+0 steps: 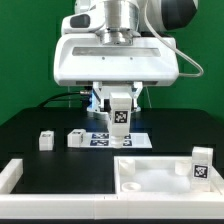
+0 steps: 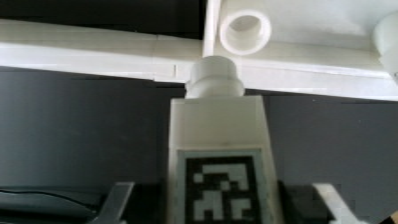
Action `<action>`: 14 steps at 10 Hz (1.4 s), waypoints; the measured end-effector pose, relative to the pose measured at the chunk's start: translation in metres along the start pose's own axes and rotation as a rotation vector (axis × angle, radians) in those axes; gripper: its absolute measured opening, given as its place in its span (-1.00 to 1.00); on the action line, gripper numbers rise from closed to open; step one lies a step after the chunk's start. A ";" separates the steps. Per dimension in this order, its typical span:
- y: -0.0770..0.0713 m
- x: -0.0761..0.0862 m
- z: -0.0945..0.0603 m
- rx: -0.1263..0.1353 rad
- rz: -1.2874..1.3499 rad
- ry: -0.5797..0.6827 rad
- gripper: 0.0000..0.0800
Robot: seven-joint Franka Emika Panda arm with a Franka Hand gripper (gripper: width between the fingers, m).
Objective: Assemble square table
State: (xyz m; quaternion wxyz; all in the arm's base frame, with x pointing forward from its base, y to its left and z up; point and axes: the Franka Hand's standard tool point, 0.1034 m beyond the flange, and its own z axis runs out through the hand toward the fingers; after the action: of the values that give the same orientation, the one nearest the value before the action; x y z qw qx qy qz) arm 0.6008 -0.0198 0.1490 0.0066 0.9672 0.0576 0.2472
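Next, I let go of the white table leg with my gripper in the tabletop's front corner hole (image 1: 131, 187) (image 2: 246, 32), across from the standing leg.
My gripper (image 1: 120, 110) is shut on a short white table leg (image 1: 120, 113) with a black-and-white tag and holds it upright just above the marker board (image 1: 118, 139). In the wrist view the leg (image 2: 219, 135) fills the middle between the fingers (image 2: 125, 203), and its threaded tip points toward a round hole (image 2: 240, 30) in the white square tabletop (image 2: 302, 30). The tabletop (image 1: 150, 178) lies at the front on the exterior view's right, and one tagged leg (image 1: 201, 166) stands on it. Two more legs (image 1: 45, 140) (image 1: 76, 137) sit on the black table.
A low white border wall (image 1: 14, 175) runs along the front at the exterior view's left. The arm's large white body (image 1: 118, 55) hangs over the middle of the table. A green backdrop stands behind.
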 end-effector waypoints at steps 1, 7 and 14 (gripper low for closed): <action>-0.002 -0.022 0.008 -0.039 -0.012 0.022 -0.27; -0.016 -0.017 0.052 -0.034 0.022 0.034 -0.27; -0.024 -0.017 0.061 -0.038 0.046 0.049 -0.27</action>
State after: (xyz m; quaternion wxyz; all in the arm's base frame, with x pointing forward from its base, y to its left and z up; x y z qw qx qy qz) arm 0.6129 0.0033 0.0865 0.0177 0.9617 0.0306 0.2720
